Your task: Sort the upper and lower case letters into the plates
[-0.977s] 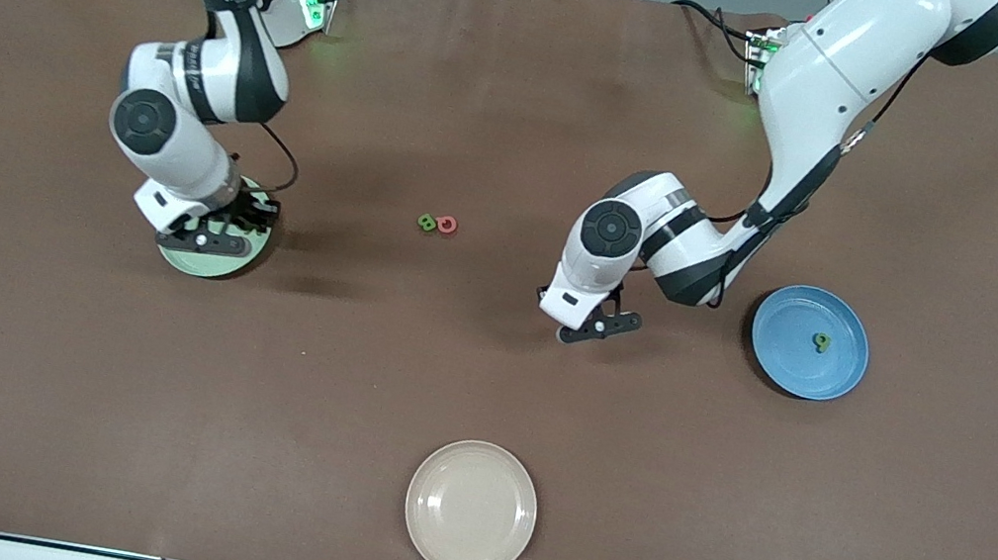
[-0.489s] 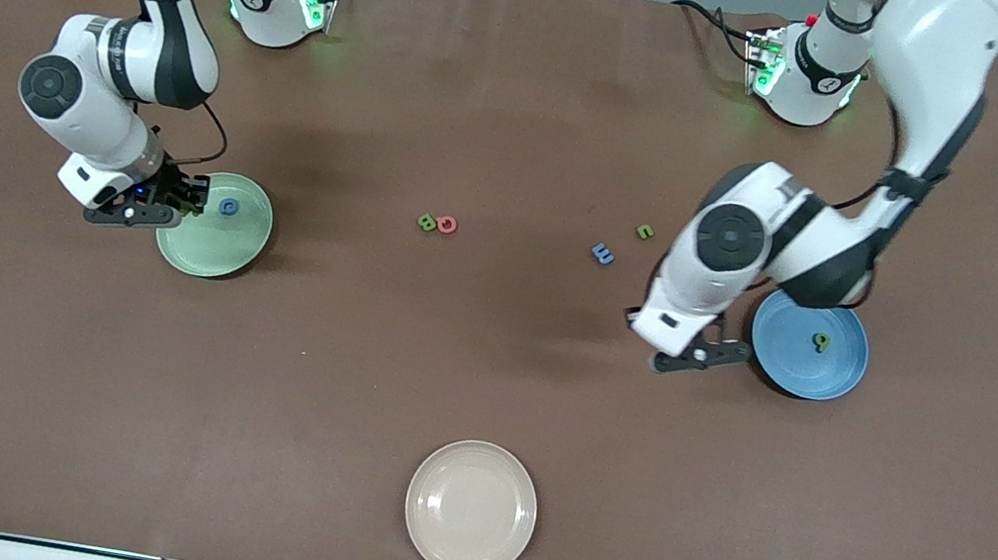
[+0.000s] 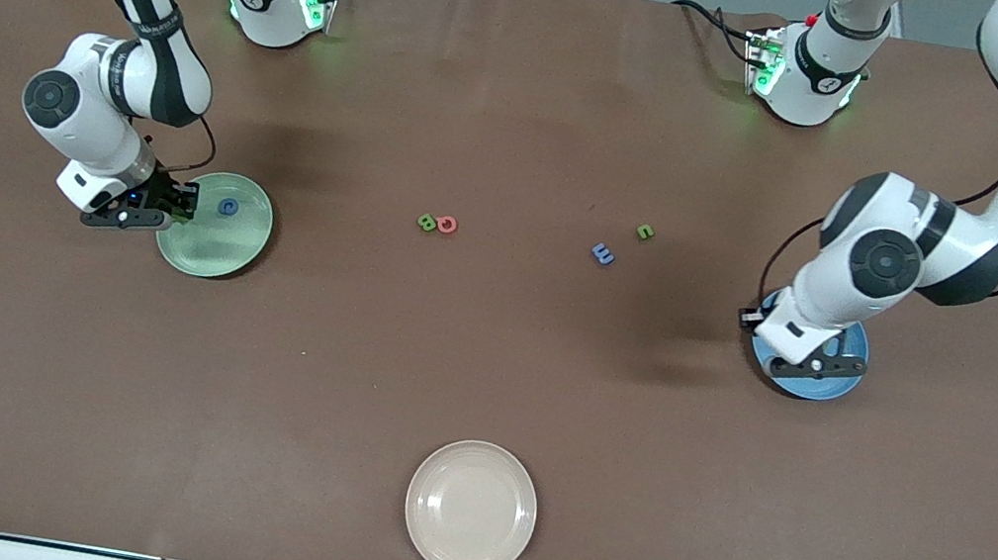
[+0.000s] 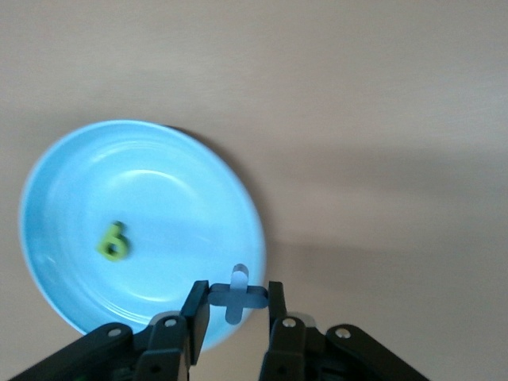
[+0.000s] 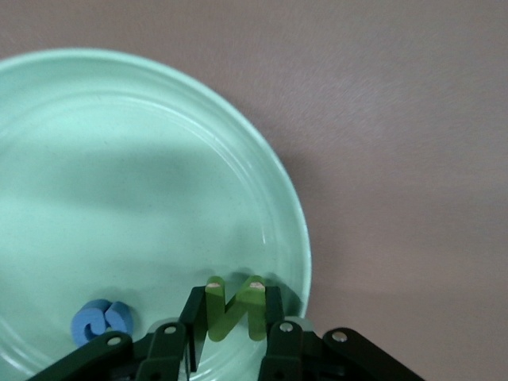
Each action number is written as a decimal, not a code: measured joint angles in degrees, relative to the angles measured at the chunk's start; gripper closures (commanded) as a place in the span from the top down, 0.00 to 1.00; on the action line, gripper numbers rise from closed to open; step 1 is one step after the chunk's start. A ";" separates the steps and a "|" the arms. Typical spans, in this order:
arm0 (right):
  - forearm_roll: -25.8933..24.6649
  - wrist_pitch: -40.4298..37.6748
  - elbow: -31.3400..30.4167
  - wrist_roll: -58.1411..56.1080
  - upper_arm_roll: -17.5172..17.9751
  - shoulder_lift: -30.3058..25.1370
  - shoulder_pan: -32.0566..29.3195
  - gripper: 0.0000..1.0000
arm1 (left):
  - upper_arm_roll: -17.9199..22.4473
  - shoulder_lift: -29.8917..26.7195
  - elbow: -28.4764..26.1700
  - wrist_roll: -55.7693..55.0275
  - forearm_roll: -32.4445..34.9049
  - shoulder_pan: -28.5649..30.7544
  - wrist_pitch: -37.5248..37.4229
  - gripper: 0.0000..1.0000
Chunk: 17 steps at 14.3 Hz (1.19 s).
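Observation:
Next, I open my left gripper to let go of the blue t in the blue plate [image 3: 832,328] [image 4: 151,275], beside the green b.
My left gripper [image 4: 236,300] is shut on a blue t [image 4: 238,295] and hangs over the rim of the blue plate [image 4: 159,198], which holds a green b [image 4: 113,242]. In the front view this gripper [image 3: 811,365] covers much of the blue plate [image 3: 853,371]. My right gripper [image 5: 232,313] is shut on a green N [image 5: 234,311] over the edge of the pale green plate [image 5: 119,159], near a blue C [image 5: 101,320]. On the table lie a green B [image 3: 427,223], a red O [image 3: 448,225], a blue m [image 3: 603,255] and a green u [image 3: 645,232].
A cream plate [image 3: 471,508] sits at the table edge nearest the front camera. The pale green plate [image 3: 215,240] is at the right arm's end of the table and the blue plate at the left arm's end. Both arm bases stand along the edge farthest from that camera.
The left arm has swung from the table's middle to over the blue plate, uncovering the blue m and green u. The right gripper has shifted from the green plate's middle to its edge.

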 measured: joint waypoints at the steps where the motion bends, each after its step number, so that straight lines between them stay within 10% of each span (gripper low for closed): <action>1: 0.00 0.03 0.03 0.00 0.17 0.27 0.00 0.04 | -0.26 0.05 -2.03 1.11 1.98 2.29 2.19 0.13; 2: 0.00 0.00 0.06 0.00 0.31 0.28 0.00 0.19 | -0.36 0.17 -3.86 1.52 4.20 4.07 4.20 0.13; 3: 0.00 -0.07 0.09 0.00 0.42 0.29 0.00 0.72 | -0.40 0.39 -5.43 1.60 6.37 5.58 5.69 0.13; 4: 0.00 -0.24 0.13 0.00 0.50 0.28 0.00 1.00 | -0.43 0.70 -6.60 1.73 8.04 6.81 6.47 0.14; 12: 0.12 -12.81 4.87 11.78 1.73 -3.90 5.42 1.00 | -0.50 4.39 -9.82 2.41 13.58 10.42 9.42 0.21; 15: 0.14 -15.14 5.61 29.45 2.37 -6.89 16.11 1.00 | -0.54 4.84 -9.84 2.42 13.65 10.43 9.59 0.90; 17: 0.30 -14.95 6.09 42.21 2.61 -6.97 23.80 1.00 | -0.64 4.83 -9.78 2.44 13.67 10.46 9.77 1.00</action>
